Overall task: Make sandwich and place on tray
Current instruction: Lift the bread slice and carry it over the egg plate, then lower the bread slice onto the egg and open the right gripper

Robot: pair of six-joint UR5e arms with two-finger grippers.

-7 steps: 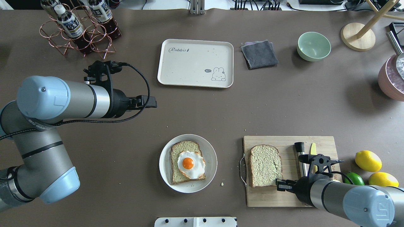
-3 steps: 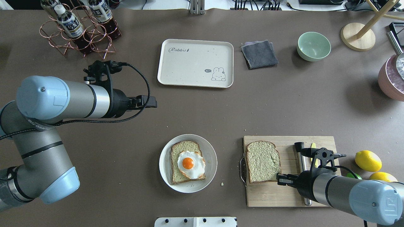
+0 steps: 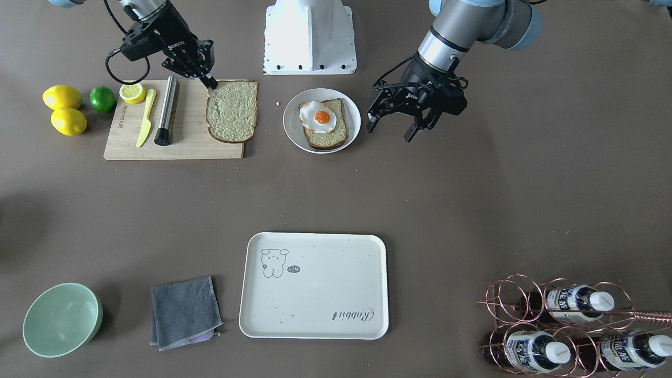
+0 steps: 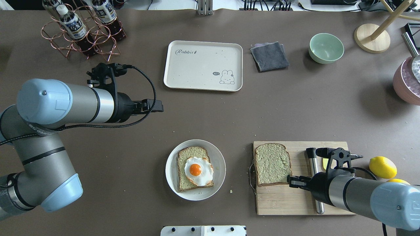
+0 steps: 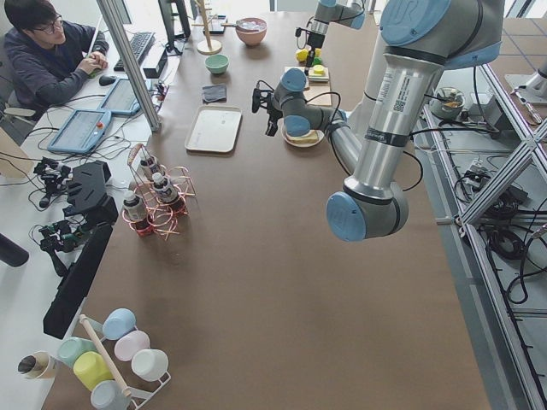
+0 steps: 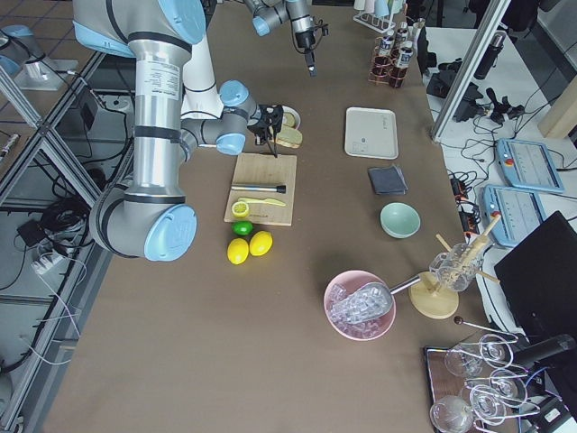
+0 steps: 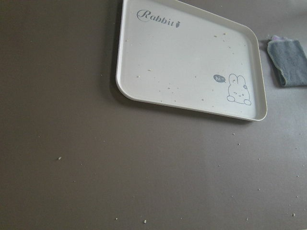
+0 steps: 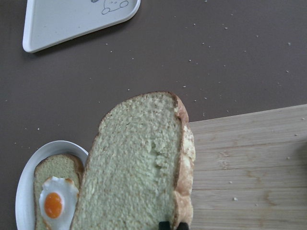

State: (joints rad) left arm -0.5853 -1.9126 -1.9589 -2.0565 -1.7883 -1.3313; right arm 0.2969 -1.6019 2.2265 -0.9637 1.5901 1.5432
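Observation:
My left gripper needs to grip the rim of the round white plate (image 3: 359, 119) on the side facing away from the wooden cutting board.
One bread slice topped with a fried egg (image 4: 195, 169) lies on the round white plate (image 4: 171, 170), also in the front view (image 3: 321, 118). My right gripper (image 4: 290, 181) is shut on the near right corner of the second bread slice (image 4: 272, 164) and holds it tilted just over the wooden cutting board (image 4: 328, 203). It also shows in the front view (image 3: 232, 110) and the right wrist view (image 8: 139, 163). My left gripper (image 3: 391, 128) is open and empty, hovering left of the plate. The cream tray (image 4: 203, 65) lies empty at the far middle, also in the left wrist view (image 7: 192, 62).
On the board lie a steel rod (image 4: 314, 173) and a yellow knife (image 3: 145, 111). Lemons (image 4: 382, 167) and a lime (image 3: 102, 98) sit beside it. A grey cloth (image 4: 269, 56), green bowl (image 4: 326, 48), bottle rack (image 4: 82, 31) and pink bowl (image 4: 407, 82) stand farther back.
My right gripper has carried the bread slice left and slightly away from me over the board's left end. The left arm has not moved.

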